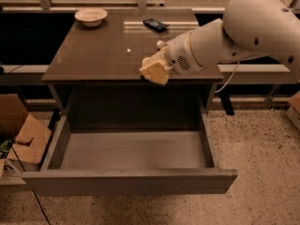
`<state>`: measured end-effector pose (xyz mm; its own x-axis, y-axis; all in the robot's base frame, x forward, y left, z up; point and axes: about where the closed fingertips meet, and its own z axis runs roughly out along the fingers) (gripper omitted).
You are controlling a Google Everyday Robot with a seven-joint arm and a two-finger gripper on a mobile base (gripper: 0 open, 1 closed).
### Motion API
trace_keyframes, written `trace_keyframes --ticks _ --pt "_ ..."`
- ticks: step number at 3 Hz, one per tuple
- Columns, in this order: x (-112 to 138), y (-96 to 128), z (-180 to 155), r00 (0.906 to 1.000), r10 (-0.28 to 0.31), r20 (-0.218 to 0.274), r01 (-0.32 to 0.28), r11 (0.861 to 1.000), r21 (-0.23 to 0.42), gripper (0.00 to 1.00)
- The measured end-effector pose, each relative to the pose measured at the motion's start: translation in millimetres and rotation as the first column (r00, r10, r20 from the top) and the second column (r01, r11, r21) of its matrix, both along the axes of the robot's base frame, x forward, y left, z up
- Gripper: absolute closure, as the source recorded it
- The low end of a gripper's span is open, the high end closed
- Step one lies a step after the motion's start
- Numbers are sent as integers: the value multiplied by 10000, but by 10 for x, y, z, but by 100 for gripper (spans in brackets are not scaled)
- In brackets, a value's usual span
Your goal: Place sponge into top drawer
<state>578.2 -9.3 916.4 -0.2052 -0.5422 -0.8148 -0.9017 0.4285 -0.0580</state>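
Next, I let go of the small dark sponge on the middle of the open top drawer's grey bottom [133, 149]. The sponge is still lifted over the tabletop's front edge.
The small dark sponge [155, 69] is held in my gripper [161, 65], lifted over the front edge of the dark tabletop [103, 50], right of centre. The gripper is shut on the sponge at the end of my white arm [225, 39], which reaches in from the right. The top drawer [131, 182] is pulled fully open below the table, and its grey inside shows nothing in it. The sponge is above and behind the drawer's back part. The white bottle is hidden behind my arm.
A white bowl [91, 16] stands at the table's back left. A dark flat object [155, 24] lies at the back centre. Cardboard boxes [21, 135] sit on the floor at the left. Speckled floor lies to the right of the drawer.
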Motion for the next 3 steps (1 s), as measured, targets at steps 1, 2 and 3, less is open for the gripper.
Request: trace_keyframes --ticks 1,2,3 --pt "-455 -15 -207 9966 26 -827 -11 9998 175 100" --pt "-721 78 -560 9863 80 -1645 -55 9999 156 100" --pt "-824 191 -962 9719 136 -2350 -109 9999 126 100"
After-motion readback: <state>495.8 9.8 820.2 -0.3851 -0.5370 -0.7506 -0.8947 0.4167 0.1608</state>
